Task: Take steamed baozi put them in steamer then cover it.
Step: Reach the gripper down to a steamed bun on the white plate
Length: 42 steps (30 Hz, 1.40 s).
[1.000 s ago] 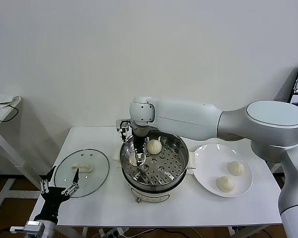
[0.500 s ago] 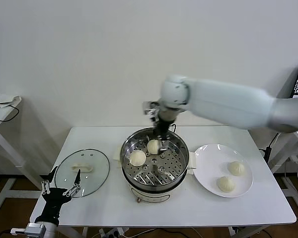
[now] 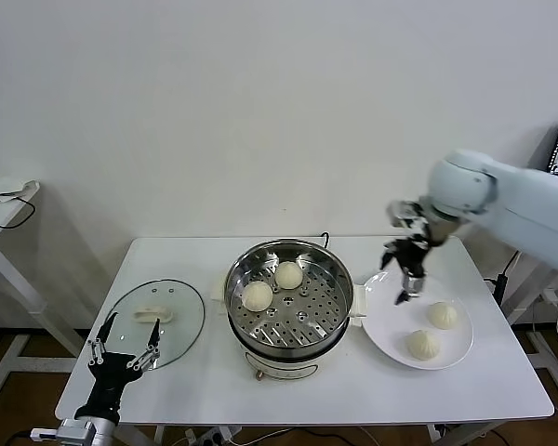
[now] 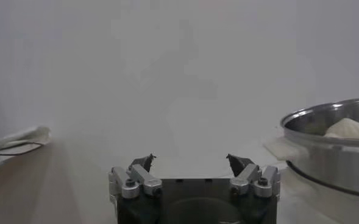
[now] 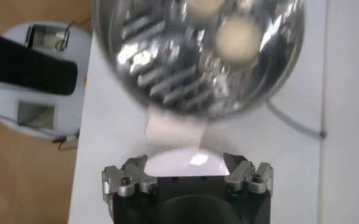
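My right gripper will next grip the sides of the baozi (image 3: 423, 345) nearest the front edge of the white plate, while the farther baozi stays there.
The steel steamer (image 3: 289, 321) stands mid-table with two baozi on its perforated tray, one at the left (image 3: 258, 295) and one at the back (image 3: 289, 274). Two more baozi (image 3: 442, 315) (image 3: 422, 345) lie on the white plate (image 3: 391, 321) to its right. My right gripper (image 3: 405, 279) is open and empty, hanging above the plate's far left edge. Its wrist view shows the steamer (image 5: 167, 67) with a baozi (image 5: 238, 38) inside. My left gripper (image 3: 123, 355) is open and idle at the table's front left corner, in front of the lid.
The glass lid (image 3: 153, 323) with a white handle lies flat on the table left of the steamer. A cable runs behind the steamer. A side table stands at far left, a screen at far right.
My right gripper let go of a baozi in the steamer, rose out and swung right to above the plate. The steamer now holds two baozi. The left gripper shifted slightly.
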Each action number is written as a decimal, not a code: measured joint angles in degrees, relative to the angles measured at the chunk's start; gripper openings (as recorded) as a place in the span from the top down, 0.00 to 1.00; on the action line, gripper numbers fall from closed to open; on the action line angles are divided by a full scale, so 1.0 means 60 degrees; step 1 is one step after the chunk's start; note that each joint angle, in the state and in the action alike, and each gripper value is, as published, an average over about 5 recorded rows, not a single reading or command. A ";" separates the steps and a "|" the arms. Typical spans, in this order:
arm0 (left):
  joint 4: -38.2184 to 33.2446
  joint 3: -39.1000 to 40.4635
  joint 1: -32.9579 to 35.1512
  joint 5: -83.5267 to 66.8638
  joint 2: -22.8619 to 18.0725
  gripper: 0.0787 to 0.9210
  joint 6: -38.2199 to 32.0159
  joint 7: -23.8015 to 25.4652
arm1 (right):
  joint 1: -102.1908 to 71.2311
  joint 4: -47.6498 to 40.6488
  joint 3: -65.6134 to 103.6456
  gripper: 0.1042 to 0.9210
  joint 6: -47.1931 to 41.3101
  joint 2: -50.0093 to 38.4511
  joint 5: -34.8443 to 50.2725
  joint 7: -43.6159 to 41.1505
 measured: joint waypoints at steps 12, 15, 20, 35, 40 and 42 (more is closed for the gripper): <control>0.0080 0.0111 -0.0041 0.0088 -0.0046 0.12 -0.0004 -0.0042 | -0.3373 -0.0878 0.2626 0.12 0.0994 -0.0371 -0.1987 -0.0137; 0.0077 0.0126 -0.0043 0.0111 -0.0052 0.12 -0.0004 -0.0064 | -0.4034 -0.1129 0.3202 0.12 0.1122 -0.0269 -0.2344 -0.0103; 0.0080 0.0128 -0.0043 0.0141 -0.0053 0.12 -0.0004 -0.0082 | -0.4878 -0.1508 0.3958 0.12 0.1252 -0.0049 -0.2797 -0.0048; 0.0209 0.0161 -0.0099 0.0181 -0.0046 0.12 0.0001 -0.0103 | -0.6065 -0.2184 0.4975 0.12 0.1418 0.0453 -0.3526 0.0032; 0.0221 0.0155 -0.0093 0.0191 -0.0042 0.12 -0.0012 -0.0100 | -0.6224 -0.2349 0.5114 0.12 0.1442 0.0604 -0.3695 0.0075; 0.0227 0.0155 -0.0092 0.0196 -0.0041 0.12 -0.0016 -0.0098 | -0.6268 -0.2402 0.5153 0.12 0.1447 0.0657 -0.3737 0.0087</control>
